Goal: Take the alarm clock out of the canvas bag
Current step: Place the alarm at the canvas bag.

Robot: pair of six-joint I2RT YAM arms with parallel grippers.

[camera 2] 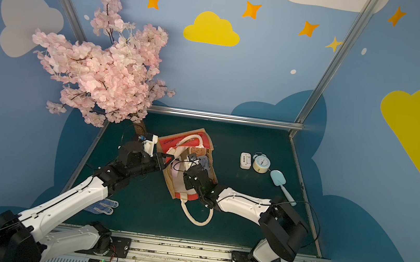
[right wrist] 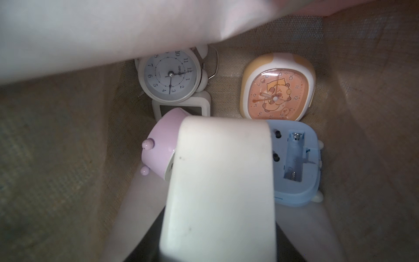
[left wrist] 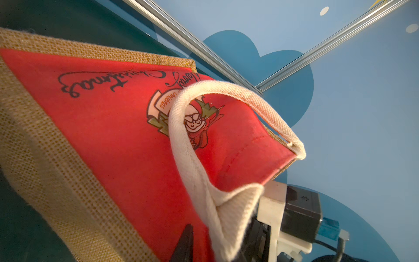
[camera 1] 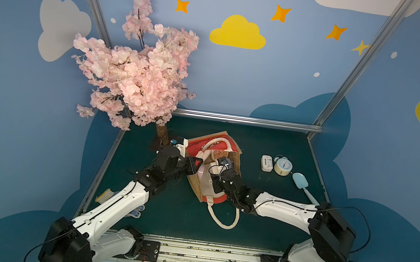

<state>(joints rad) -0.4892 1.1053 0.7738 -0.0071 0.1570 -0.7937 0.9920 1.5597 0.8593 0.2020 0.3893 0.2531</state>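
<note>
The boxy white alarm clock is held shallowly near its end by my right gripper, so next I open, reach lower and grip the clock deeper [right wrist: 221,179] before lifting.
The canvas bag [camera 1: 198,187] [camera 2: 170,181] stands mid-table with its mouth open. In the left wrist view my left gripper [left wrist: 222,226] [camera 1: 197,161] is shut on its red front panel [left wrist: 118,127], at the rim by a cream handle [left wrist: 181,145]. My right gripper [right wrist: 217,215] [camera 1: 222,165] is down inside the bag, shut on a boxy white alarm clock [right wrist: 222,177]. Below it lie a pink clock [right wrist: 162,147], a face-down blue clock [right wrist: 294,163], an orange cartoon clock [right wrist: 277,90], a white round clock [right wrist: 170,76] and a small white digital clock [right wrist: 181,108].
Right of the bag on the green table lie a white power socket [camera 1: 267,163], a round blue-faced clock [camera 1: 283,167] and a pale blue spatula [camera 1: 303,185]. A pink blossom tree [camera 1: 139,74] stands back left. A dotted glove [camera 2: 101,205] lies under the left arm.
</note>
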